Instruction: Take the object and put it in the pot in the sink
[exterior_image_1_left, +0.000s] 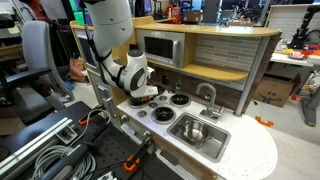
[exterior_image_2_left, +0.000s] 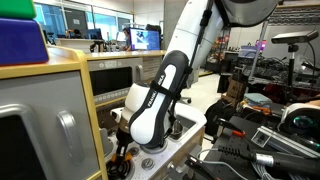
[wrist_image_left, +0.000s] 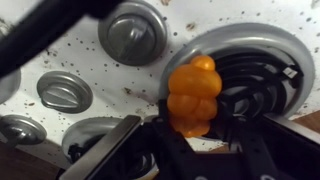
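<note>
My gripper will let go of the orange lumpy toy near the middle of the silver pot's shiny bottom (exterior_image_1_left: 194, 136), inside the sink.
In the wrist view a small lumpy orange object (wrist_image_left: 194, 92) sits between my gripper's (wrist_image_left: 196, 130) dark fingers, which are shut on its lower part. It is over the rim of a black stove burner (wrist_image_left: 255, 70) on the white countertop. In an exterior view my gripper (exterior_image_1_left: 141, 92) is low over the stove, to the left of the sink (exterior_image_1_left: 214, 143). The shiny silver pot (exterior_image_1_left: 193, 130) stands inside the sink, below the grey faucet (exterior_image_1_left: 209, 98). In an exterior view (exterior_image_2_left: 124, 152) the arm hides most of the gripper, and the sink and pot are partly in view.
Grey stove knobs (wrist_image_left: 135, 32) (wrist_image_left: 63, 90) lie beside the burner. A toy microwave (exterior_image_1_left: 160, 47) and a wooden shelf stand behind the stove. Cables and clamps (exterior_image_1_left: 70, 150) lie on the bench in front of the toy kitchen.
</note>
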